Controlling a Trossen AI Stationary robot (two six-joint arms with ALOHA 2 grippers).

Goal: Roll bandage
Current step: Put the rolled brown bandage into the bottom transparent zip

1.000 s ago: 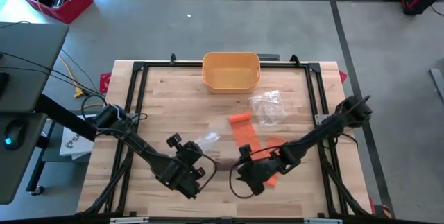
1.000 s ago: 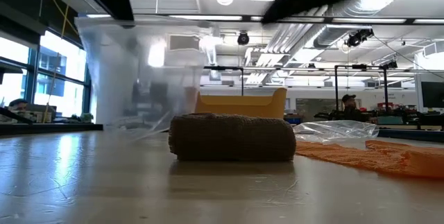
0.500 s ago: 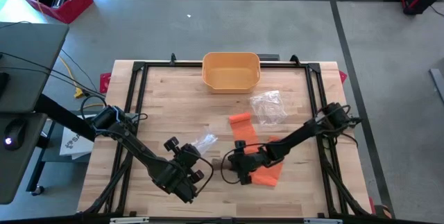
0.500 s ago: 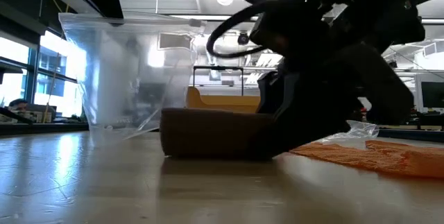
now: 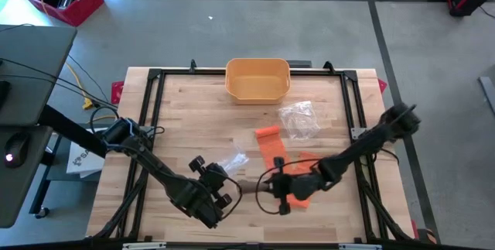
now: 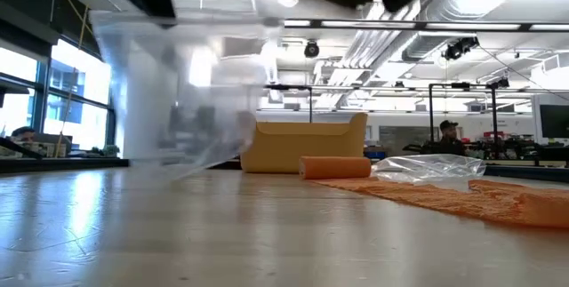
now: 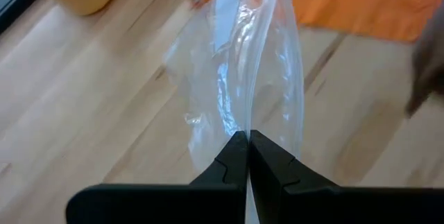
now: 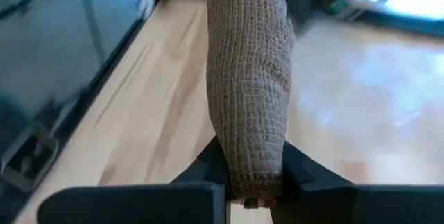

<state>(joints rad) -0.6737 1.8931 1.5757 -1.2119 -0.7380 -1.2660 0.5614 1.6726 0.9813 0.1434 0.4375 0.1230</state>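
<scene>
I should release the brown rolled bandage from my right gripper inside my left gripper's clear plastic bag (image 5: 250, 168), next to the orange bandage.
A brown rolled bandage (image 8: 250, 78) is clear of the table, with my right gripper (image 5: 268, 188) shut on it near the table's front middle. My left gripper (image 5: 223, 176) stands just to its left, shut on a clear plastic bag (image 5: 233, 159) that also shows large in the low view (image 6: 178, 100). An orange bandage (image 5: 276, 151) lies unrolled on the wood, its rolled far end (image 6: 335, 167) resting on the table. My left gripper pinches a creased edge of the clear bag (image 7: 248, 123) between its two shut fingers, slanting down from the near left. The bag spreads out ahead of the fingertips and hangs slack toward the table. My right gripper pinches the brown roll's near end (image 8: 254, 160) by its two sides. The roll lies along the fingers and sticks out well past them. It comes in from the table's right, slanting a little down, and the roll is lifted clear.
A yellow bin (image 5: 257, 78) stands at the table's far edge. A second crumpled clear bag (image 5: 298, 118) lies right of the orange bandage. A black frame (image 5: 155, 111) runs round the table top. Bare wood lies at the far left.
My right gripper has gone toward the table's left to the brown roll lying there, shut on it and drawn back a little rightward, lifting it clear of the table; the roll is a dark shape at the top edge of the low view. My left gripper has kept the clear bag raised.
</scene>
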